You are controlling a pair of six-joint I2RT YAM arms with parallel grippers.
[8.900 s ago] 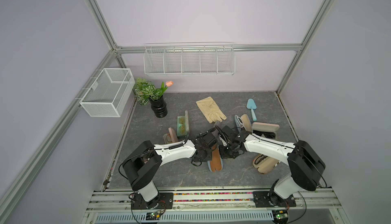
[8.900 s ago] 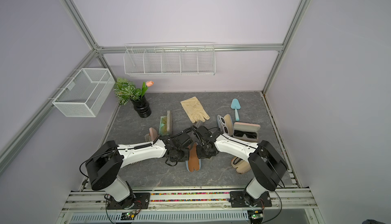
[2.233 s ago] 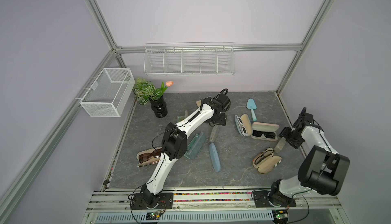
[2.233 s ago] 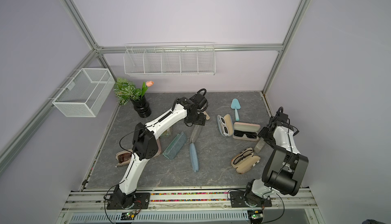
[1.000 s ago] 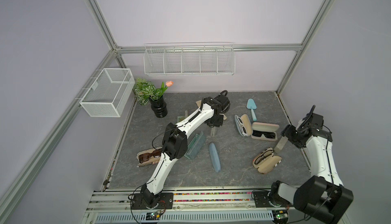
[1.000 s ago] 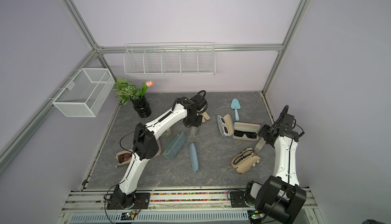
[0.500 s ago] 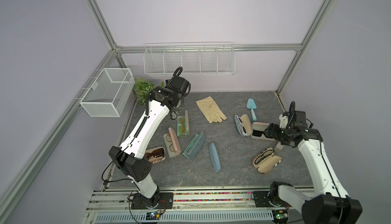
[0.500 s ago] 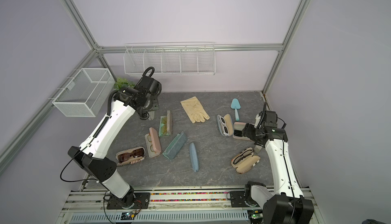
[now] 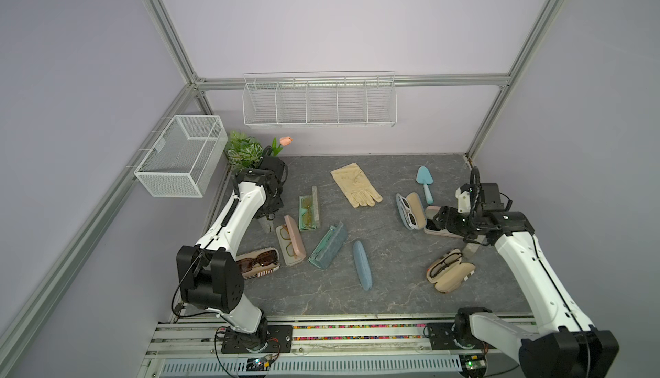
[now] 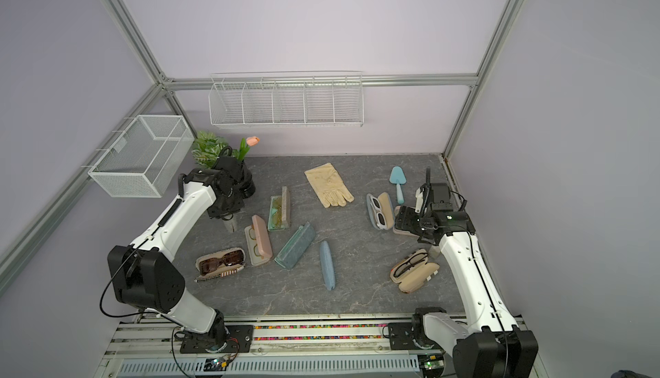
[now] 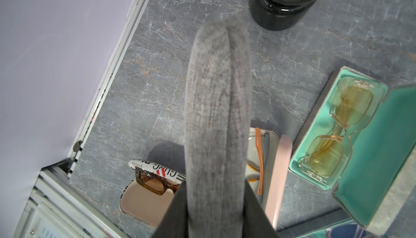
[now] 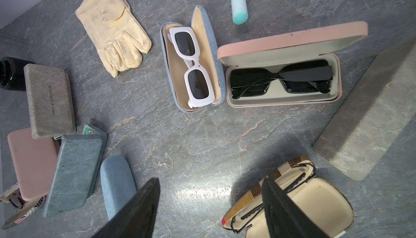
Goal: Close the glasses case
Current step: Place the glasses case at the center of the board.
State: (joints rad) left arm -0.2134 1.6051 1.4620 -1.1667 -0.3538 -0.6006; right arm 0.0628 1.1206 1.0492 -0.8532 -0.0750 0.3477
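I should let go of the grey felt case with my left gripper on the table (image 9: 257, 222) (image 11: 193, 89) between the black plant pot and the striped case.
My left gripper (image 11: 215, 187) is shut on a closed grey felt glasses case (image 11: 217, 104), which hangs upright just above the table near the plant, seen in both top views (image 9: 267, 223) (image 10: 230, 224). My right gripper (image 12: 210, 181) is open with nothing between its fingers. It hovers at the right side of the table (image 9: 441, 219), by an open pink case (image 12: 283, 104) holding black sunglasses. An open denim case (image 12: 219, 72) with white sunglasses lies beside it. An open plaid case (image 12: 324, 203) with black glasses lies under one right finger.
Open cases lie at the left: teal (image 9: 309, 213), pink (image 9: 291, 240), striped (image 9: 257, 263), blue-grey (image 9: 328, 245). A closed blue case (image 9: 362, 265) lies mid-table and a grey case (image 12: 371, 117) lies by the right arm. A glove (image 9: 357, 186), trowel (image 9: 425, 183) and black plant pot (image 11: 281, 0) stand at the back.
The left arm has swung from the middle back of the table to the back left, carrying the grey case. The right gripper has moved inward over the pink case and opened wider.
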